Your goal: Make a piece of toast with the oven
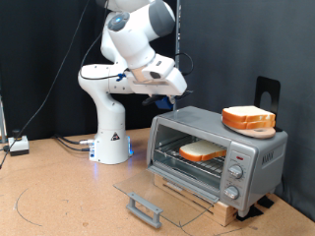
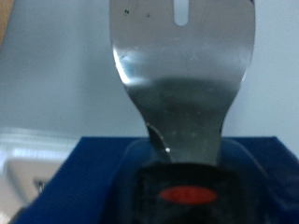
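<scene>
Next, the gripper releases the spatula near the back edge of the oven's top (image 1: pixel 200 109), beside the pile of slices.
The silver oven (image 1: pixel 258 154) stands at the exterior view's right with its glass door (image 1: pixel 157 192) folded down flat, light grey handle (image 1: pixel 145 206) in front. One pale slice of toast (image 1: pixel 202 151) lies on the wire rack inside. A pile of similar slices (image 1: pixel 248 119) sits on the oven's top. My gripper (image 1: pixel 162 95) hangs in the air above and left of the oven. The wrist view is filled by a metal spatula blade (image 2: pixel 182 75) with a black and blue handle (image 2: pixel 187 191), carried with the hand; my fingers are hidden.
The oven rests on a wooden board (image 1: pixel 202 202) on the brown table. The white robot base (image 1: pixel 110 138) stands behind at the left. Cables and a small box (image 1: pixel 20 146) lie at the far left. A black bracket (image 1: pixel 268 93) stands behind the oven.
</scene>
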You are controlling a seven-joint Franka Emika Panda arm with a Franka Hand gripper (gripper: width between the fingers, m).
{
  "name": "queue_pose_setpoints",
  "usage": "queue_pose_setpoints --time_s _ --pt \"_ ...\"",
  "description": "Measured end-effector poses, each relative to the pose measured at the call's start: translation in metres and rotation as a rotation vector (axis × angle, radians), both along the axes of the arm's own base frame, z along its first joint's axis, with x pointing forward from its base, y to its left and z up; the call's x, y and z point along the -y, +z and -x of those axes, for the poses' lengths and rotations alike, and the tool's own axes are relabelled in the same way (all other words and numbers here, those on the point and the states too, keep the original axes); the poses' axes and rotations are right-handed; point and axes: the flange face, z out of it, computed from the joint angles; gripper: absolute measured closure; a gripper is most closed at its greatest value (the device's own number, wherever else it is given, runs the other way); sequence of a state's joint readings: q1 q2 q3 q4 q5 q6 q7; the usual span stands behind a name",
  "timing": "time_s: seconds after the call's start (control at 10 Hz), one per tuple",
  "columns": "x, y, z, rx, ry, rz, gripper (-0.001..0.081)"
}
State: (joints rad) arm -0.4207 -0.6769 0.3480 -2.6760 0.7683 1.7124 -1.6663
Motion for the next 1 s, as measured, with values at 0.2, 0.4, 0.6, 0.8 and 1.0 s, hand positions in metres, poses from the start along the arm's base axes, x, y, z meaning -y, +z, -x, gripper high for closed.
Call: queue_pose_setpoints --time_s 0.2,0.4,0.6,0.8,1.0 --pt "-0.023 0.004 0.009 -0.009 0.005 0.012 0.0411" --pt "-0.049 0.005 0.02 -0.028 -0.007 0.047 0.0411" --pt "-0.077 0.003 0.032 -0.045 -0.017 0.077 0.0411" --pt "-0.105 -0.003 0.045 -0.053 -0.023 0.085 0.0411" --pt "-0.125 -0.008 0.056 -0.034 -0.037 0.09 0.0411"
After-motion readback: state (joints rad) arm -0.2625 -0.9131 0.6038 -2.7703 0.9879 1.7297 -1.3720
